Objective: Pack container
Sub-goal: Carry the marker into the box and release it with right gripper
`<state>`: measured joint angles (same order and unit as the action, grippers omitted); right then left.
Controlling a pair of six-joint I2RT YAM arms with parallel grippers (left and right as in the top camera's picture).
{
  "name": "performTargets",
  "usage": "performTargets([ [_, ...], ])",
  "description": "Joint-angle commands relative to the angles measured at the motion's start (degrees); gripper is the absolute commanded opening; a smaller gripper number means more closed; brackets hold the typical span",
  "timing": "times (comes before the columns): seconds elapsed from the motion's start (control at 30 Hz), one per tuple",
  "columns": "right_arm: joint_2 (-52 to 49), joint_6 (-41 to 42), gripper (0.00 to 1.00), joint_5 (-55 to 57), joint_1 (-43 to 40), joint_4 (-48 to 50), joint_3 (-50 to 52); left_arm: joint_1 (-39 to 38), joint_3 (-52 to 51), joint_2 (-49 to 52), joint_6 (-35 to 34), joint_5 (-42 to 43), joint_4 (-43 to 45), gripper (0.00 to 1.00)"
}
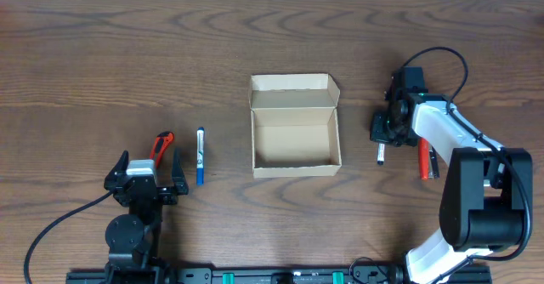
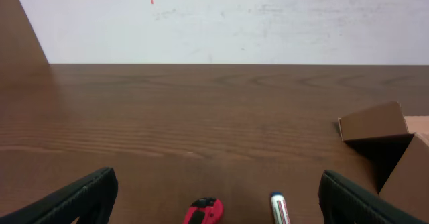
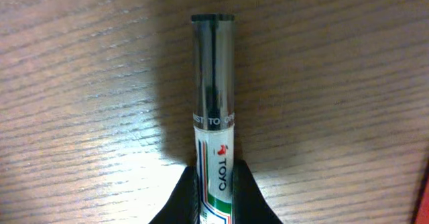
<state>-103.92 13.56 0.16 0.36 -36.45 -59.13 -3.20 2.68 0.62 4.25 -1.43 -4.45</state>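
I need to release the white marker from my right gripper inside the cardboard box (image 1: 297,143), close to the middle of the box's bottom.
The container (image 1: 295,124) is a small tan cardboard box, open, its flap lid folded back, and looks empty. Its corner shows at the right in the left wrist view (image 2: 385,140). My right gripper (image 1: 383,137) is just right of the box, low at the table. It is shut on a white marker with a black cap (image 3: 214,103), which also shows in the overhead view (image 1: 381,154). My left gripper (image 1: 149,160) is open and empty near the front left edge (image 2: 216,194). A blue-capped marker (image 1: 201,155) and a red and black tool (image 1: 161,144) lie just ahead of it.
A red marker (image 1: 422,158) and a dark marker (image 1: 432,162) lie side by side right of my right gripper. In the left wrist view the red tool (image 2: 204,212) and the blue marker's tip (image 2: 280,208) lie between the fingers. A white wall stands beyond the table.
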Motion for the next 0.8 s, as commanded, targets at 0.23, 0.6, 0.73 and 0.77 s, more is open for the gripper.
performTargets([
  [0.23,1.77,-2.89,0.01,-4.79,0.48,1.27,-1.03,0.24,-1.92,-0.37,-0.66,1.05,-0.85,0.95],
  [0.6,17.09,-17.62,0.01,-12.35,4.96,-0.37,-5.01,0.24,-1.92,-0.37,-0.66,1.07,-0.85,0.95],
  [0.73,20.09,-34.07,0.01,-18.29,11.06,-4.2,-5.05,0.22,-1.92,-0.37,-0.66,1.33,-0.85,0.95],
  [0.77,20.13,-37.64,0.01,-18.86,12.61,-5.53,-5.14,0.22,-1.92,-0.37,-0.66,1.4,-0.85,0.95],
])
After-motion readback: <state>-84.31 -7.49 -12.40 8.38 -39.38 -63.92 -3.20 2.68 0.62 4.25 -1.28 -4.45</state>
